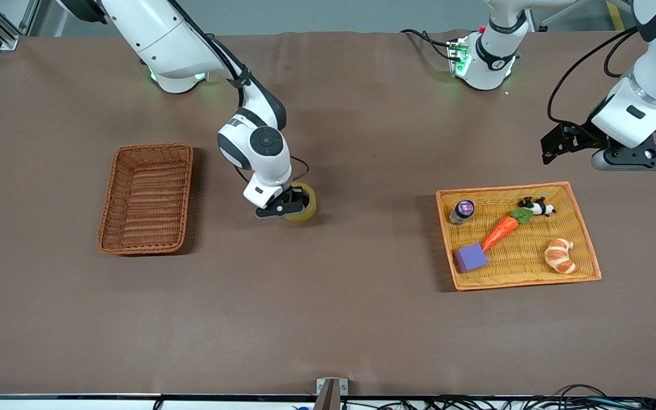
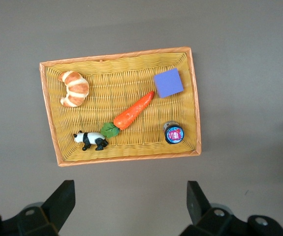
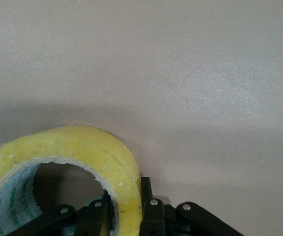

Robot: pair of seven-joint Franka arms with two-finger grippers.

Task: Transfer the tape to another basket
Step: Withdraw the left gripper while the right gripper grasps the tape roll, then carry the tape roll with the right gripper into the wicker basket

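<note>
My right gripper has the tape at the middle of the table. It will let the tape go near the middle of the empty reddish-brown basket's bottom [image 1: 153,198].
The tape [image 1: 304,208], a yellowish ring, is at the middle of the table between the two baskets. My right gripper [image 1: 286,206] is shut on the tape's wall; in the right wrist view one finger is inside the ring and one outside the tape [image 3: 82,162]. I cannot tell whether the tape rests on the cloth or is just above it. The dark reddish-brown basket [image 1: 147,197] stands empty toward the right arm's end of the table. My left gripper [image 1: 556,145] is open and empty, up in the air above the table beside the yellow tray; in the left wrist view the gripper [image 2: 130,201] has its fingers wide apart.
A shallow yellow-orange wicker tray [image 1: 581,228] toward the left arm's end holds a carrot [image 1: 501,229], a purple block [image 1: 470,257], a croissant [image 1: 560,255], a small jar [image 1: 463,210] and a panda figure [image 1: 537,206]. A brown cloth covers the table.
</note>
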